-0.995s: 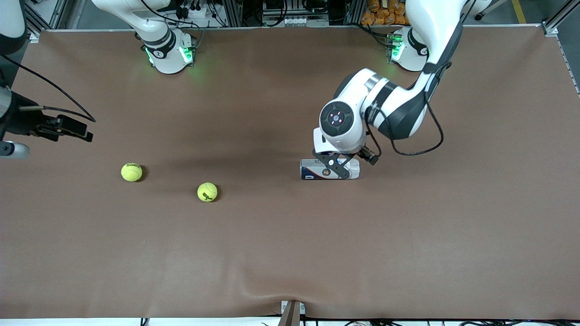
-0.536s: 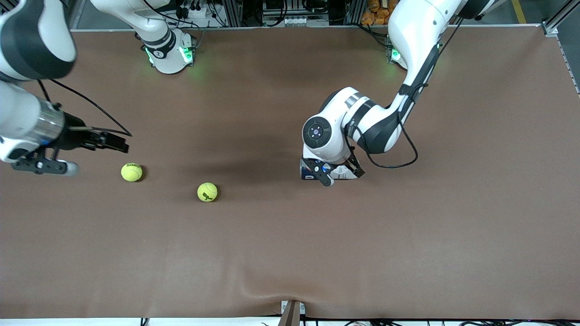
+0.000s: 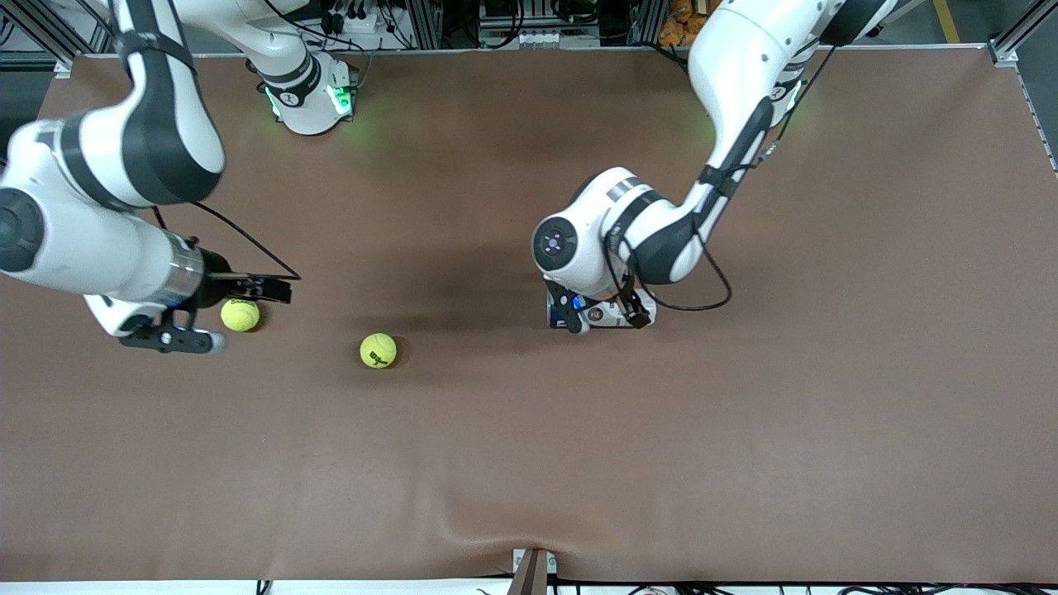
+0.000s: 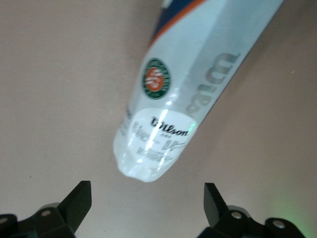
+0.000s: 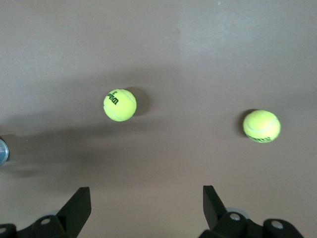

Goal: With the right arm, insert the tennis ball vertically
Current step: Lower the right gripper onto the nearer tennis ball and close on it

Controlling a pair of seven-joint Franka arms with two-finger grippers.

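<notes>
The robot's right gripper will next go to the tennis ball that is closer to the clear ball can and close on the tennis ball's sides [image 3: 378,350] [image 5: 120,104].
Two yellow tennis balls lie on the brown table, one [image 3: 240,315] [image 5: 262,126] toward the right arm's end and the other [image 3: 378,350] [image 5: 120,105] closer to the middle. My right gripper [image 3: 178,337] [image 5: 146,198] hovers open and empty just beside the first ball. A clear ball can [image 3: 610,315] [image 4: 198,84] with a white and blue Wilson label lies on its side. Over it hangs my left gripper [image 3: 603,318] [image 4: 147,196], open, a finger on each side of the can's width. In the left wrist view the can's clear end sits just ahead of the fingertips.
The metal end of the can [image 5: 2,151] shows at the edge of the right wrist view. Both arm bases [image 3: 310,99] stand along the table's edge farthest from the front camera. A wrinkle in the table cover [image 3: 529,529] lies near the front edge.
My right arm has swung in from the table's end to beside the nearest ball. My left hand has shifted along the can and dropped lower over it. Balls and can have not moved.
</notes>
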